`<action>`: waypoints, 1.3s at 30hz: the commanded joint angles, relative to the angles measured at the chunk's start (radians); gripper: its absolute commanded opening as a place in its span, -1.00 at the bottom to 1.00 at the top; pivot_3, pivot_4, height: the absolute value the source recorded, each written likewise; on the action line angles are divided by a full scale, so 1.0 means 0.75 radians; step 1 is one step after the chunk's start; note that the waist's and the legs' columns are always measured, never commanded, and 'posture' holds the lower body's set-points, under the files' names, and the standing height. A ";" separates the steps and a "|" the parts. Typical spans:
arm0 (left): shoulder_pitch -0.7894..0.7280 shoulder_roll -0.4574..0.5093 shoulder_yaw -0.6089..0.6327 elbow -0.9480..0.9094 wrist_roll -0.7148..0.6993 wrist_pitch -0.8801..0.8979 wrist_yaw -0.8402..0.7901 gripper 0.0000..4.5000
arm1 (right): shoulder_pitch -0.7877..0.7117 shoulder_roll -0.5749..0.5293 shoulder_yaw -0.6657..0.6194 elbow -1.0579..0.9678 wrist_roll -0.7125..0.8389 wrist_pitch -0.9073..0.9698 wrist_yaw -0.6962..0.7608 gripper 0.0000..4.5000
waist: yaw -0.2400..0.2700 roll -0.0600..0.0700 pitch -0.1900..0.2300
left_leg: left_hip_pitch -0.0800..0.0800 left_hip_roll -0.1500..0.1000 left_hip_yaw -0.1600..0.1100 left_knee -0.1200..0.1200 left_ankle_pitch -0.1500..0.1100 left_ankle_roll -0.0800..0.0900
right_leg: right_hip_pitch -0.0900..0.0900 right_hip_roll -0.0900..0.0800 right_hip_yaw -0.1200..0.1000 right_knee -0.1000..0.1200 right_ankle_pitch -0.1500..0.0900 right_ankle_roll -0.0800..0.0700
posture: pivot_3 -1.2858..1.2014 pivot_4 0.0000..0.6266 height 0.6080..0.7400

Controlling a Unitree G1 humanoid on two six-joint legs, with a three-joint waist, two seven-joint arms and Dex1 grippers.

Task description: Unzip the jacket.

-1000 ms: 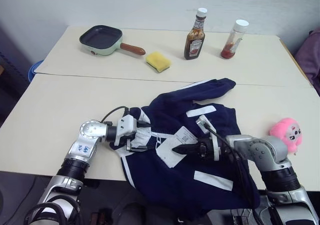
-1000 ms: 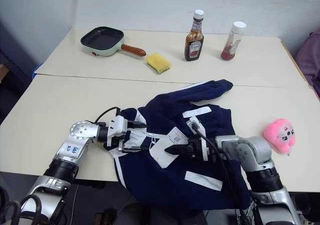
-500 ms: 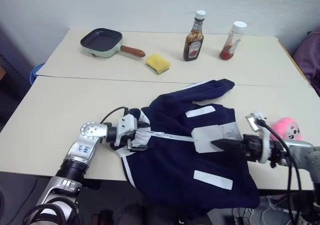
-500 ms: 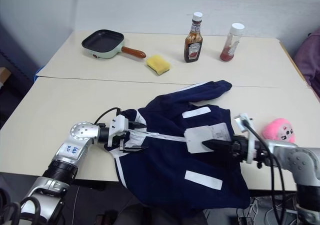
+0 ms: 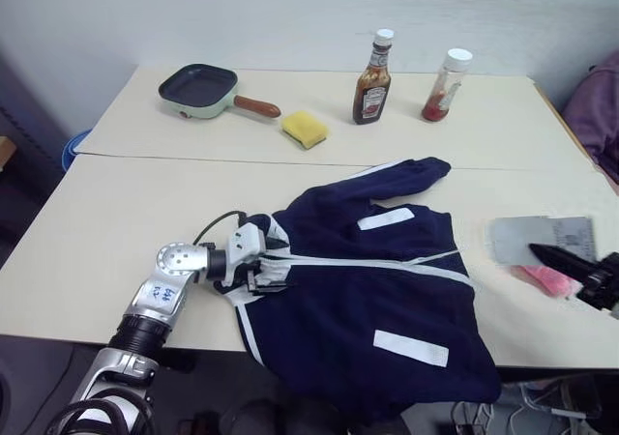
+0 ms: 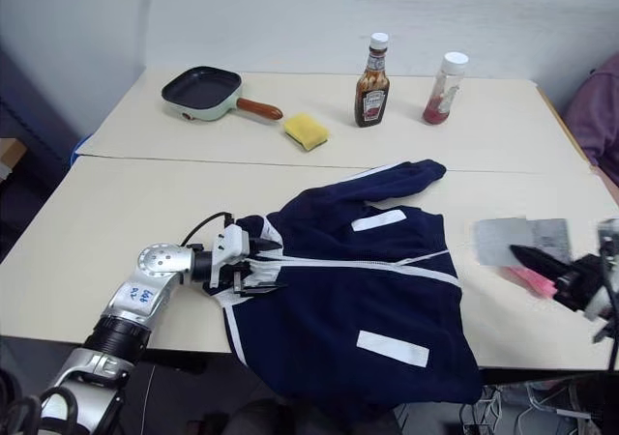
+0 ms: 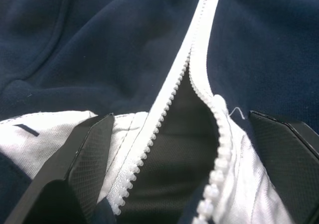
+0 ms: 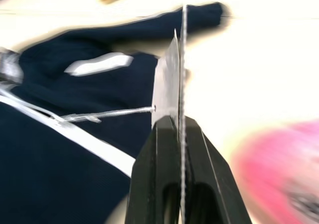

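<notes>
Next, I let go of the white paper tag with my right gripper on the table [image 5: 519, 267] [image 8: 215, 152] between the jacket and the pink plush toy. The tag is now held beside the jacket.
The navy jacket [image 5: 358, 300] lies spread on the near table, its lower part hanging over the front edge. Its white zipper [image 5: 368, 263] runs across the chest, and the teeth [image 7: 197, 59] are parted at the collar end. My left gripper [image 5: 266, 269] rests at the collar, open, with its fingers [image 7: 92, 149] standing on either side of the parted zipper. To the right of the jacket, my right gripper [image 5: 537, 250] is shut on the white paper tag [image 5: 542, 235]. A thin string [image 8: 114, 113] runs from the tag back toward the zipper.
A pink plush toy [image 5: 546, 278] lies just under the right gripper. On the far table stand a green pan [image 5: 198, 85], a yellow sponge [image 5: 306, 128], a brown sauce bottle [image 5: 372, 68] and a red-sauce bottle [image 5: 440, 87]. Purple fabric [image 5: 600, 106] shows at the right edge.
My right gripper has swung far to the right with the tag, from over the jacket's middle to beyond its right side, above the plush. The left gripper has stayed at the collar.
</notes>
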 commanded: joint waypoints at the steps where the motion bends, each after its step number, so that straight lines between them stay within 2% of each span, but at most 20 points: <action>1: 0.061 0.039 -0.023 0.095 0.077 0.053 0.027 1.00 | 0.080 -0.075 -0.143 0.104 -0.106 -0.153 0.062 -0.98 | 0.000 0.000 0.000 | 0.000 0.000 0.001 -0.003 0.001 0.000 | 0.000 0.000 0.001 -0.001 0.000 0.000 | 0.03 -0.52 1.00; 6: 0.059 0.045 -0.036 0.127 0.086 0.010 -0.002 1.00 | 0.005 -0.084 -0.208 0.228 -0.159 -0.360 0.043 -0.98 | -0.006 0.001 -0.002 | 0.002 -0.001 0.004 -0.011 0.002 -0.001 | 0.002 0.001 0.003 -0.005 0.000 0.000 | 0.03 -0.52 1.00; 10: 0.065 0.038 -0.045 0.145 0.095 -0.011 0.013 1.00 | -0.006 -0.087 -0.171 0.259 -0.244 -0.511 0.052 -0.98 | 0.000 0.007 -0.006 | 0.005 -0.001 0.005 -0.013 0.003 -0.003 | 0.001 0.002 0.004 -0.005 0.000 0.000 | 0.03 -0.52 1.00; 12: 0.079 0.044 -0.045 0.142 0.089 -0.010 0.006 1.00 | -0.025 -0.089 -0.152 0.292 -0.304 -0.614 0.030 -0.98 | 0.001 0.007 -0.006 | 0.010 -0.001 0.005 -0.014 0.008 -0.011 | 0.002 0.003 0.004 -0.006 0.000 0.000 | 0.03 -0.52 1.00; 17: 0.108 0.050 -0.039 0.121 0.072 -0.003 -0.012 1.00 | -0.048 -0.089 -0.119 0.323 -0.347 -0.680 0.016 -0.98 | -0.001 0.008 -0.006 | 0.016 -0.001 0.006 -0.017 0.007 -0.011 | 0.006 0.003 0.006 -0.008 0.000 0.000 | 0.03 -0.52 1.00; 22: 0.128 0.049 -0.035 0.111 0.065 -0.001 -0.021 1.00 | -0.107 -0.091 -0.095 0.385 -0.441 -0.796 -0.074 -0.98 | -0.004 0.008 -0.006 | 0.020 -0.001 0.008 -0.026 0.007 -0.011 | 0.013 0.003 0.007 -0.013 0.000 0.000 | 0.03 -0.52 1.00; 23: 0.126 0.047 -0.035 0.119 0.067 -0.015 -0.021 1.00 | -0.114 -0.107 -0.061 0.420 -0.546 -0.948 -0.128 -0.98 | -0.003 0.008 -0.006 | 0.022 -0.001 0.007 -0.029 0.008 -0.010 | 0.016 0.003 0.007 -0.016 0.000 0.000 | 0.03 -0.52 1.00; 24: 0.124 0.044 -0.035 0.125 0.068 -0.023 -0.022 1.00 | -0.143 -0.100 -0.039 0.426 -0.567 -0.990 -0.154 -0.98 | -0.003 0.009 -0.007 | 0.022 -0.001 0.007 -0.031 0.008 -0.010 | 0.017 0.003 0.006 -0.018 0.000 0.000 | 0.03 -0.52 1.00; 27: 0.116 0.035 -0.037 0.138 0.067 -0.032 -0.024 1.00 | -0.167 -0.064 0.005 0.382 -0.489 -0.906 -0.119 -0.98 | -0.002 0.011 -0.007 | 0.022 -0.001 0.007 -0.032 0.009 -0.012 | 0.017 0.002 0.006 -0.021 0.000 0.000 | 0.03 -0.52 1.00; 30: 0.110 0.033 -0.039 0.140 0.068 -0.032 -0.024 1.00 | 0.001 -0.055 0.054 0.248 -0.387 -0.596 -0.015 -0.98 | 0.002 0.010 -0.008 | 0.023 0.000 0.005 -0.033 0.009 -0.013 | 0.017 0.003 0.004 -0.022 0.000 0.000 | 0.03 -0.52 1.00; 32: 0.112 0.034 -0.039 0.136 0.066 -0.031 -0.027 1.00 | 0.137 -0.059 0.093 0.172 -0.421 -0.562 0.040 -0.98 | 0.004 0.010 -0.008 | 0.022 0.002 0.003 -0.034 0.009 -0.014 | 0.017 0.003 0.002 -0.022 -0.001 -0.001 | 0.03 -0.52 1.00; 35: 0.115 0.039 -0.037 0.133 0.064 -0.029 -0.033 1.00 | 0.108 -0.031 0.067 0.207 -0.548 -0.702 -0.156 -0.98 | -0.012 0.011 -0.009 | 0.022 0.001 0.005 -0.035 0.007 -0.011 | 0.019 0.002 0.004 -0.024 -0.001 -0.001 | 0.03 -0.52 1.00; 39: 0.127 0.047 -0.045 0.128 0.072 -0.029 -0.041 1.00 | 0.095 -0.091 0.021 0.365 -0.737 -0.880 -0.352 -0.98 | -0.021 0.012 -0.009 | 0.025 -0.002 0.006 -0.034 0.007 -0.006 | 0.021 -0.002 0.005 -0.023 0.001 0.001 | 0.03 -0.52 1.00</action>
